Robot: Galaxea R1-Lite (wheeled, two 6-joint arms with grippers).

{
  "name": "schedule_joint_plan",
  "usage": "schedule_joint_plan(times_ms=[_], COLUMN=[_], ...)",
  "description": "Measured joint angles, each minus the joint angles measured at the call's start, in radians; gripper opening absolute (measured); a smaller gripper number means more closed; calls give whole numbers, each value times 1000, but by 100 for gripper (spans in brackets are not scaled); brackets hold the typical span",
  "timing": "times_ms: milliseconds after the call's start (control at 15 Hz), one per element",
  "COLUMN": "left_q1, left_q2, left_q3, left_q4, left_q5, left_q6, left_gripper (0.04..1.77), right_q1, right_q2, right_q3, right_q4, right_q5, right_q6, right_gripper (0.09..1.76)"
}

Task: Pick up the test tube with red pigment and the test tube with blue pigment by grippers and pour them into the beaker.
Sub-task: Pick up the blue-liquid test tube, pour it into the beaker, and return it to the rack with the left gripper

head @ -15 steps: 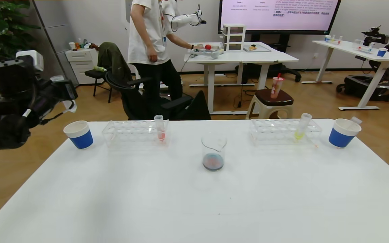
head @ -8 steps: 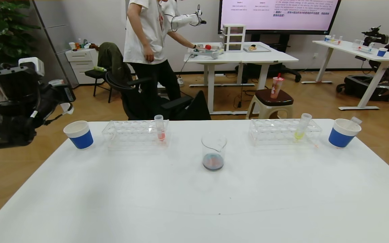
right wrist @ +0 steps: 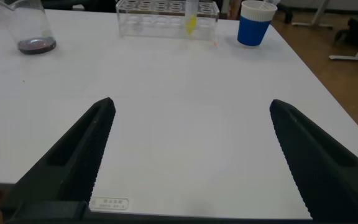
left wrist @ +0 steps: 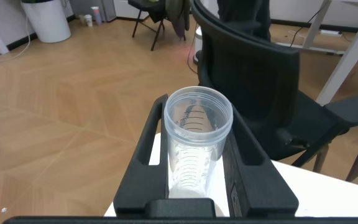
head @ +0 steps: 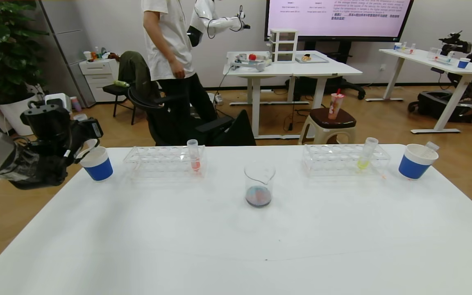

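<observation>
I need to release the clear test tube, now just over the cup's rim, with my left gripper inside the blue-and-white paper cup (head: 94, 154) near the coral-red tube's rack.
My left gripper (head: 86, 138) hangs at the table's far left corner, just over the rim of a blue-and-white paper cup (head: 96, 164). It is shut on a clear test tube (left wrist: 197, 134) that looks empty, open mouth toward the camera. The beaker (head: 259, 185) stands mid-table with dark reddish-blue liquid at its bottom. No test tube with blue pigment is in view. In the right wrist view my right gripper (right wrist: 191, 104) is open and empty, low over the table's near right part.
A clear rack (head: 154, 162) at the back left holds a tube of coral-red liquid (head: 194, 156). A second rack (head: 334, 159) at the back right holds a yellow-green tube (head: 366, 155). A second paper cup (head: 414, 162) at the far right holds a tube (head: 431, 146). A person stands behind the table.
My left arm has come down and in toward the left paper cup, still holding the tube. The person behind has stepped to the left.
</observation>
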Motion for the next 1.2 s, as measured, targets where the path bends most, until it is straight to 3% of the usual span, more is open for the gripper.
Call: schedule_joint_plan(times_ms=[400, 867, 933, 1000, 1133, 1200], left_q1=[19, 17, 16, 15, 14, 15], left_q2=[94, 100, 98, 95, 92, 92], left_q3=[67, 83, 87, 89, 91, 91], left_q4=[-109, -114, -114, -114, -114, -114], left_q5=[0, 0, 0, 0, 0, 0], left_q6=[-5, -19, -24, -25, -26, -26], left_gripper=[50, 50, 60, 84, 155, 172], right_q1=[0, 0, 0, 0, 0, 0], right_q2=[0, 0, 0, 0, 0, 0], right_q3=[0, 0, 0, 0, 0, 0], right_q4=[0, 0, 0, 0, 0, 0], right_q5=[0, 0, 0, 0, 0, 0], right_q6=[0, 0, 0, 0, 0, 0], right_gripper=[174, 174, 174, 174, 174, 174])
